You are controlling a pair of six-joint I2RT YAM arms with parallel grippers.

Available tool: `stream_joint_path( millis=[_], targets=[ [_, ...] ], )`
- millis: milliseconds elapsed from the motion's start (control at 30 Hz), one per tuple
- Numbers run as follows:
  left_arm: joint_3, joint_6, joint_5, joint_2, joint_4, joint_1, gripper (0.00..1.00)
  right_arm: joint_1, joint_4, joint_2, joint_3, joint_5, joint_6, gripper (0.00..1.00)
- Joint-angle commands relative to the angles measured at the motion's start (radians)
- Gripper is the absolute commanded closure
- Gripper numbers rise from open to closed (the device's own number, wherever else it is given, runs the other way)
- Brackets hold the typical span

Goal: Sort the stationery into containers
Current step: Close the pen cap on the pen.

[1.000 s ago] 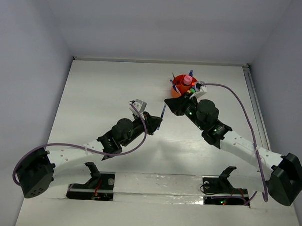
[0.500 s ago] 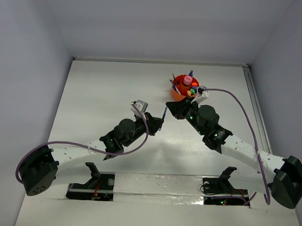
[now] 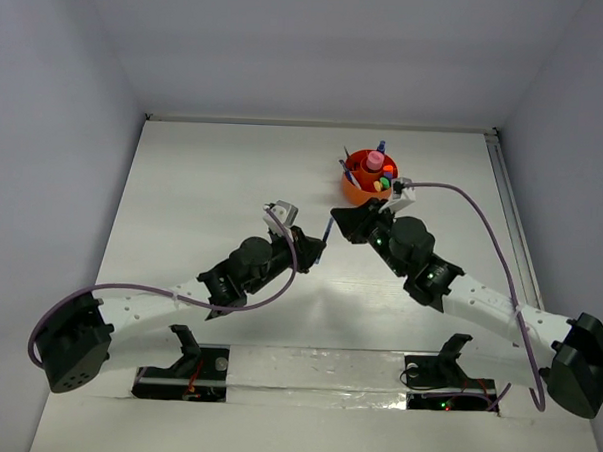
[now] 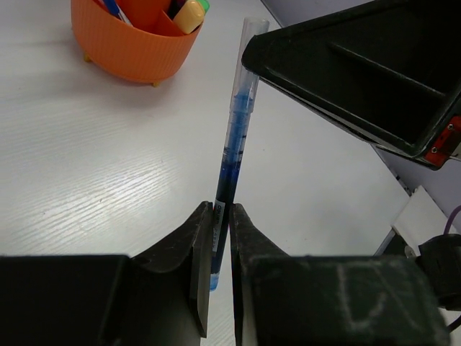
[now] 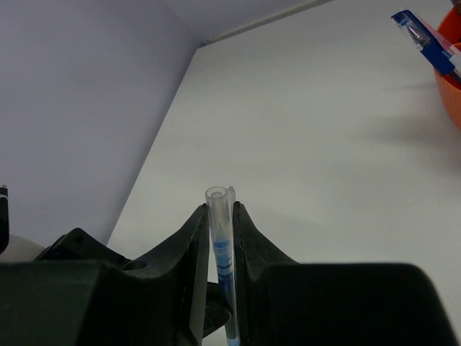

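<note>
The robot's right gripper will release the thin pen in the orange tub (image 3: 354, 174) (image 5: 454, 63), between the blue pen and the pink-topped bottle.
A thin blue pen with a clear cap (image 3: 326, 230) is held in the air between both grippers, above the table. My left gripper (image 4: 222, 216) is shut on the pen's lower end (image 4: 234, 137). My right gripper (image 5: 220, 213) is closed around its capped top end (image 5: 219, 234), with both fingers touching it. In the top view the left gripper (image 3: 316, 245) and the right gripper (image 3: 340, 216) meet tip to tip. The round orange tub (image 3: 351, 195) stands just beyond them, holding a pink-topped bottle (image 3: 374, 161), highlighters and pens.
The tub's wall (image 4: 137, 54) is close ahead of the left wrist, with a yellow-ended highlighter (image 4: 189, 14) in it. A blue pen (image 5: 425, 42) sticks out of the tub at the right wrist view's edge. A raised rail (image 3: 503, 185) lines the table's right side.
My right gripper has barely moved, staying at the top of the pen. My left gripper has kept the pen almost still.
</note>
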Motion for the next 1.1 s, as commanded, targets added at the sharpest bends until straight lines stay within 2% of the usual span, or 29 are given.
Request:
stream_joint_path(
  millis=[0, 333, 700, 867, 1067],
  targets=[
    [0.096, 0.027, -0.078, -0.051, 0.072, 0.014, 1.00, 0.069, -0.067, -0.001, -0.039, -0.008, -0.008, 1.00],
    [0.157, 0.079, -0.105, -0.082, 0.029, 0.032, 1.00, 0.120, -0.148, 0.071, -0.036, 0.020, 0.000, 1.00],
    [0.148, 0.050, -0.067, -0.091, 0.044, 0.081, 1.00, 0.230, -0.213, 0.144, -0.007, 0.154, -0.018, 1.00],
    [0.160, 0.064, -0.068, -0.122, 0.027, 0.081, 1.00, 0.241, -0.210, 0.191, -0.007, 0.174, -0.008, 1.00],
    [0.124, 0.032, -0.067, -0.140, 0.018, 0.091, 1.00, 0.241, -0.197, 0.156, -0.010, 0.201, 0.002, 1.00]
  ],
)
